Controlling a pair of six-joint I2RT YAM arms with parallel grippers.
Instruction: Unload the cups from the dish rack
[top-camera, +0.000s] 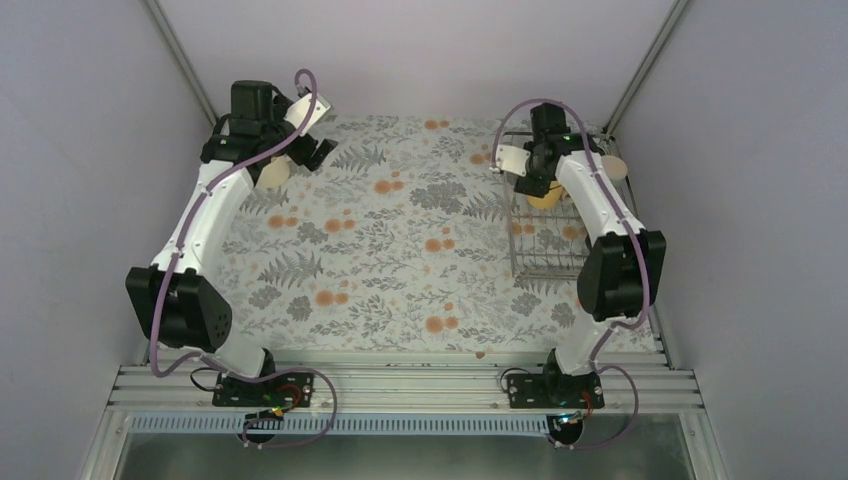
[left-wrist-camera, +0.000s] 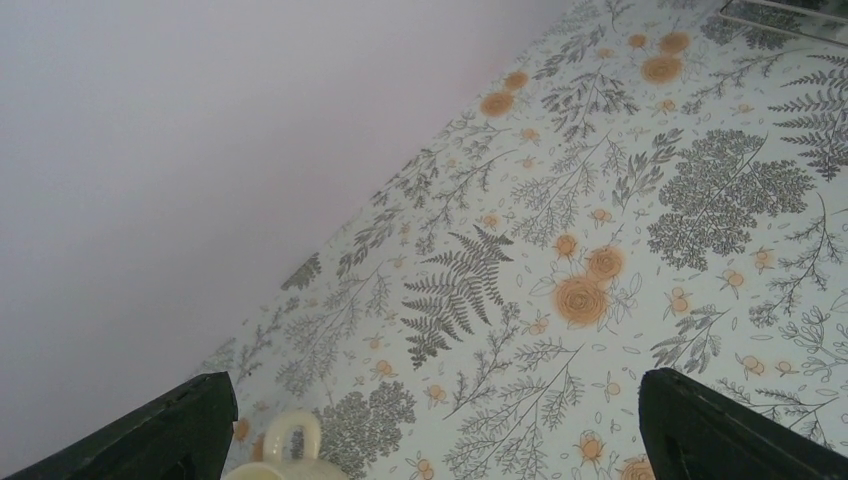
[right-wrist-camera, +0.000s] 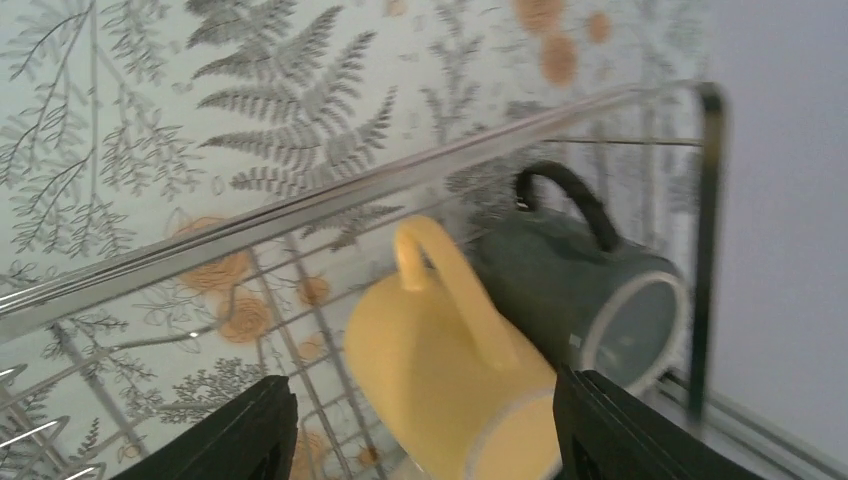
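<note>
The yellow mug's bottom has my right gripper slanted across it, so next I move in closer, turn and grip the yellow mug's body (right-wrist-camera: 405, 355), leaving its handle for my left gripper.
The wire dish rack (top-camera: 545, 255) stands at the right of the table. In the right wrist view a yellow mug (right-wrist-camera: 450, 370) stands upside down inside the rack rim (right-wrist-camera: 300, 215), with a dark grey-green mug (right-wrist-camera: 570, 280) upside down right behind it. My right gripper (right-wrist-camera: 425, 400) is open, its fingers on either side of the yellow mug and apart from it; it also shows from above (top-camera: 535, 185) over the yellow mug (top-camera: 545, 199). A cream mug (top-camera: 272, 173) sits on the table at the far left. My left gripper (top-camera: 318, 150) is open and empty off to the right of it, high above the table. Only the cream mug's handle (left-wrist-camera: 290, 445) shows in the left wrist view.
Another cream-coloured cup (top-camera: 612, 164) shows at the rack's far right edge. Upright wire prongs (top-camera: 535, 235) fill the near half of the rack. The floral table cover (top-camera: 400, 250) lies between the arms. Grey walls close in on the left, back and right.
</note>
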